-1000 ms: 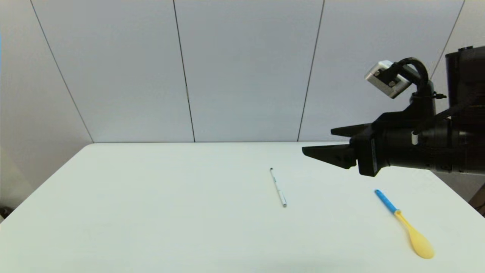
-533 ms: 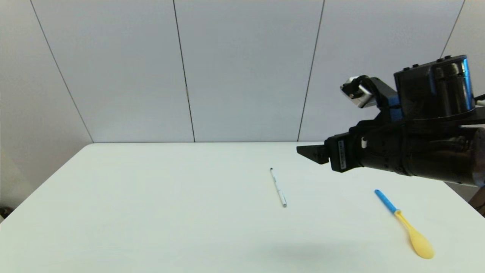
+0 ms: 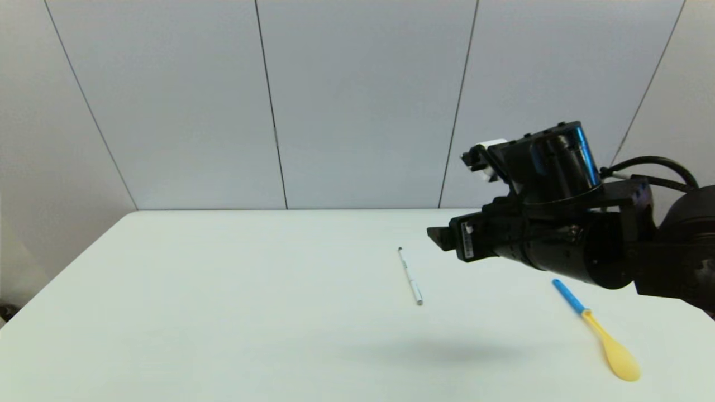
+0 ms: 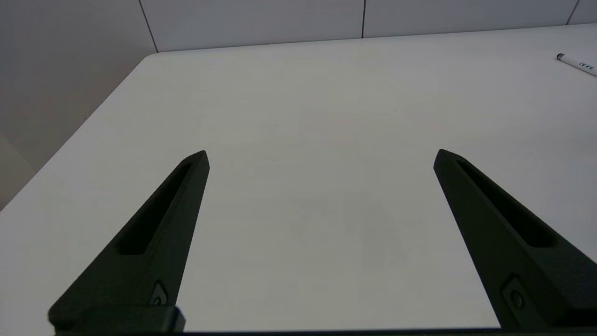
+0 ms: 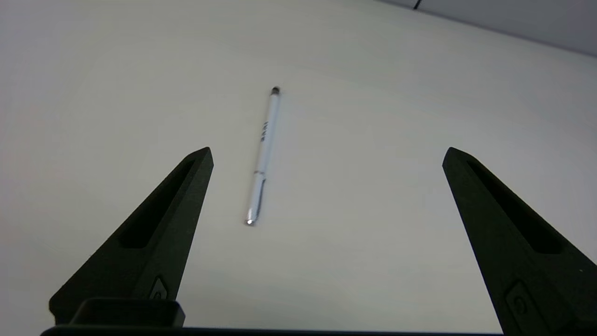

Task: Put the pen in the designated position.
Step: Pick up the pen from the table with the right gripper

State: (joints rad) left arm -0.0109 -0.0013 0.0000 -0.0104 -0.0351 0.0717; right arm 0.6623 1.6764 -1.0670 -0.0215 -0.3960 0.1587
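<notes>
The robot's right gripper will close on the middle of the white pen (image 3: 406,269) (image 5: 262,144), at the end of its lettering that is farther from the dark tip.
The thin white pen (image 3: 410,276) lies flat on the white table (image 3: 234,312), right of centre, dark tip pointing toward the far edge. My right gripper (image 3: 440,238) hovers above the table just right of the pen's far end. In the right wrist view it (image 5: 327,151) is open, and the pen (image 5: 262,154) lies on the tabletop between its fingers, nearer one of them. My left gripper (image 4: 322,152) is open over bare tabletop, with one end of the pen (image 4: 578,64) far off at the picture's edge. The left arm does not show in the head view. No marked target spot shows.
A yellow spoon with a blue handle (image 3: 595,329) lies at the right, near the table's front edge and below the right arm. A grey panelled wall (image 3: 357,100) stands behind the table's far edge.
My right arm has swung left toward the pen and its wrist has rolled over, so the two fingers now overlap in the head view. Pen and spoon have not moved.
</notes>
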